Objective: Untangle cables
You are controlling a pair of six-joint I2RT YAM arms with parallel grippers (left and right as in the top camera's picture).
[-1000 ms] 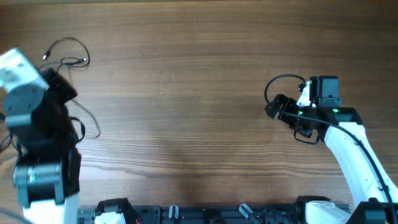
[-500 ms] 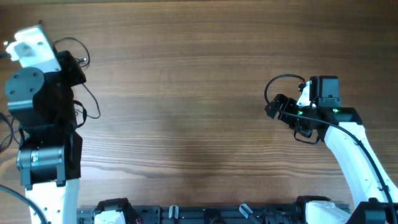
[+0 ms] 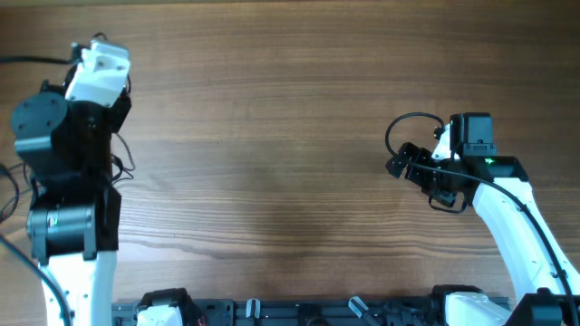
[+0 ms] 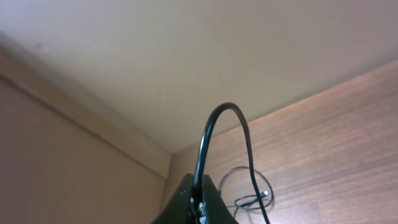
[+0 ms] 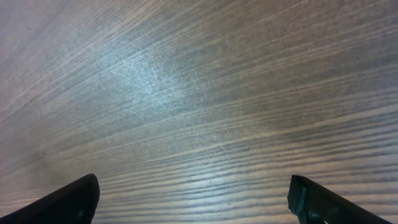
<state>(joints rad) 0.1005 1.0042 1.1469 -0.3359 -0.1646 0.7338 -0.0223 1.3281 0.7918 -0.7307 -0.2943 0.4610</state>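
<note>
I need to release the thin black cable with my left gripper on the bare wood just inward of the short loop [image 3: 205,145].
In the left wrist view my left gripper [image 4: 200,200] is shut on a thin black cable [image 4: 214,118]. The cable arches up out of the jaws and drops back down to the right. Below it a loose coil of thin black cable [image 4: 247,194] with a small metal-tipped plug [image 4: 267,194] lies on the wooden table. In the overhead view the left arm [image 3: 86,118] hides most of the cables; only a short loop [image 3: 120,166] shows beside it. My right gripper [image 3: 399,161] is open and empty over bare wood, its fingertips [image 5: 78,199] wide apart.
The wooden table [image 3: 272,136] stretches between the two arms. Thicker black arm cords [image 3: 403,118] run at the far left [image 3: 9,195] and loop over the right wrist. A beige wall and the table's far edge [image 4: 124,130] show in the left wrist view.
My left arm has swung towards the far edge and to the right, and now covers the cable loops that lay there. The right arm has hardly moved.
</note>
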